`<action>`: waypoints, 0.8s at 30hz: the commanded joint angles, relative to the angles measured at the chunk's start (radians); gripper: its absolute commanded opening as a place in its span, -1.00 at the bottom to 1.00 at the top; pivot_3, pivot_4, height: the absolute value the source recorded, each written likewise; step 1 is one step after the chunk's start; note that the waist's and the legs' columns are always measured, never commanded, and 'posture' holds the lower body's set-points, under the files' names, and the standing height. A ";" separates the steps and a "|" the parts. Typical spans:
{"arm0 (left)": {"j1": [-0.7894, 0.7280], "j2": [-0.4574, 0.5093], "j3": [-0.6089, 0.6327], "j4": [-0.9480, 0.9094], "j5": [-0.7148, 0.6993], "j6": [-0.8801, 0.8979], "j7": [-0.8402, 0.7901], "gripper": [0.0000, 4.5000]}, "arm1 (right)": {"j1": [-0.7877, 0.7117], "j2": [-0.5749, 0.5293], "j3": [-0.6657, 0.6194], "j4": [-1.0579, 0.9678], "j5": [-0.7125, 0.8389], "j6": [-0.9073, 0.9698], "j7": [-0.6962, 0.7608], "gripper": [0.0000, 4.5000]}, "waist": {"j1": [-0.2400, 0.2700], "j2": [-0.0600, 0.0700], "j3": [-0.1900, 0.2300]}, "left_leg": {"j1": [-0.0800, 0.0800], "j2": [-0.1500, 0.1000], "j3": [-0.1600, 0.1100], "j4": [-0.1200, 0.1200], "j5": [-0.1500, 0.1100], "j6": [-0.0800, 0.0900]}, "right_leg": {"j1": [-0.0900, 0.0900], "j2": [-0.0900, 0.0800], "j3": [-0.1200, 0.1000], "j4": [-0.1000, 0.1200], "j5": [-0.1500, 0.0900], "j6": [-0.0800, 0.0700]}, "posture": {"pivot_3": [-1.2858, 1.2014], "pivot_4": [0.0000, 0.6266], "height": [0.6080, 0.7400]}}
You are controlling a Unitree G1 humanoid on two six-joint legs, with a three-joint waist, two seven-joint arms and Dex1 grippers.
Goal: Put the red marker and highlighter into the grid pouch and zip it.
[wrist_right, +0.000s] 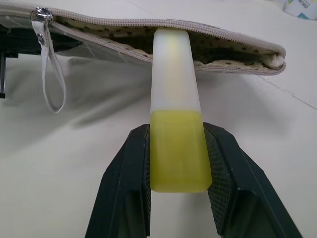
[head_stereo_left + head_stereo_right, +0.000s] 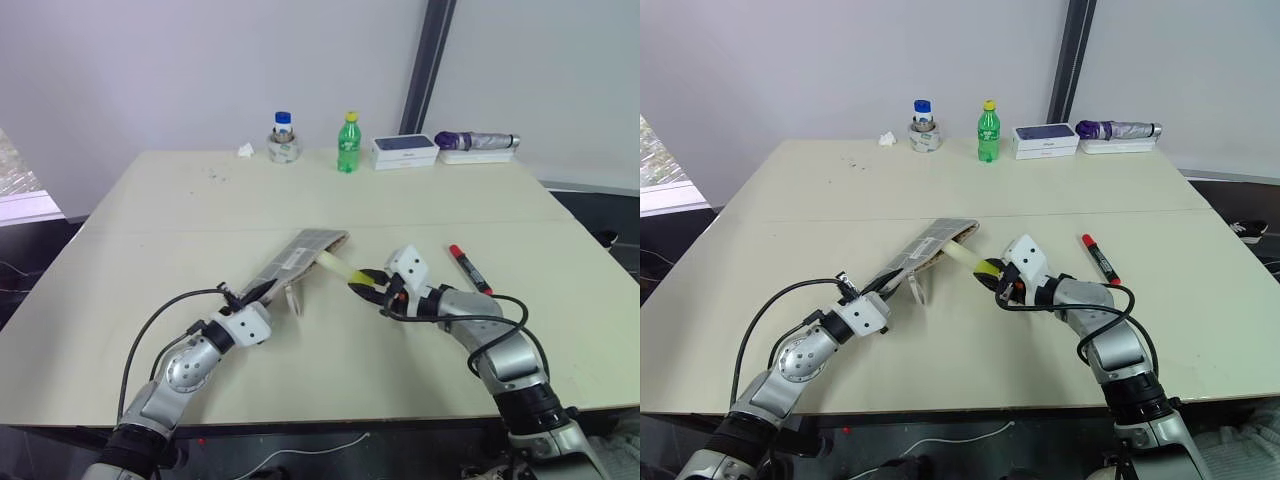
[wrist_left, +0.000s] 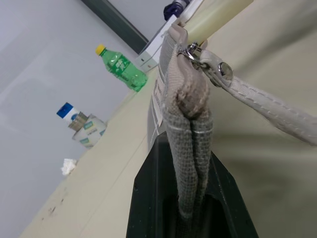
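The yellow highlighter, its tip now at the pouch's lip, will be let go by my right gripper just inside the gaping opening of the grid pouch (image 2: 308,273) (image 1: 143,38).
My left gripper (image 2: 243,296) is shut on the near end of the grid pouch (image 2: 303,256), holding it slightly off the table; its zipper pull strap (image 1: 49,74) dangles. The pouch mouth (image 1: 218,49) gapes open along its side. In my right gripper (image 1: 176,136) sits the yellow highlighter (image 1: 177,148), gripped by its yellow end. Its pale body (image 2: 333,263) points at the opening, with the end just at the lip. On the table to the right of that hand lies the red marker (image 2: 469,268), apart from both grippers.
Along the table's far edge stand a jar with a blue lid (image 2: 284,138), a green bottle (image 2: 347,143), a white box (image 2: 404,151) and a purple folded umbrella (image 2: 475,142). A crumpled tissue (image 2: 246,150) lies beside the jar.
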 commanded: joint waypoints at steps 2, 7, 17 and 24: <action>-0.008 0.022 -0.012 -0.039 0.035 -0.018 -0.010 -1.00 | -0.019 -0.026 0.045 -0.037 -0.033 -0.112 0.069 -0.59 | -0.001 0.000 0.000 | 0.000 0.000 0.000 0.000 0.000 0.000 | 0.000 0.000 0.000 0.000 0.000 0.000 | 0.03 -0.52 1.00; -0.035 0.063 -0.037 -0.040 0.068 -0.041 -0.046 -1.00 | -0.068 -0.106 0.152 0.019 -0.184 -0.303 0.142 -0.59 | -0.001 0.000 0.000 | 0.000 -0.002 0.000 0.000 -0.002 0.003 | 0.000 0.000 0.000 0.000 0.000 0.000 | 0.03 -0.52 1.00; -0.089 0.144 -0.097 -0.021 0.007 -0.162 -0.210 -1.00 | -0.152 -0.100 0.208 0.113 -0.250 -0.520 0.236 -0.59 | -0.001 0.000 0.000 | 0.000 -0.001 0.000 0.000 0.001 -0.001 | 0.000 0.000 0.000 0.000 0.000 0.000 | 0.03 -0.52 1.00; -0.083 0.142 -0.094 -0.032 -0.015 -0.212 -0.240 -1.00 | -0.206 -0.096 0.216 0.240 -0.321 -0.649 0.236 -0.59 | -0.001 0.000 0.000 | 0.000 -0.001 0.000 0.001 0.001 -0.001 | 0.000 0.000 0.000 0.000 0.000 0.000 | 0.03 -0.52 1.00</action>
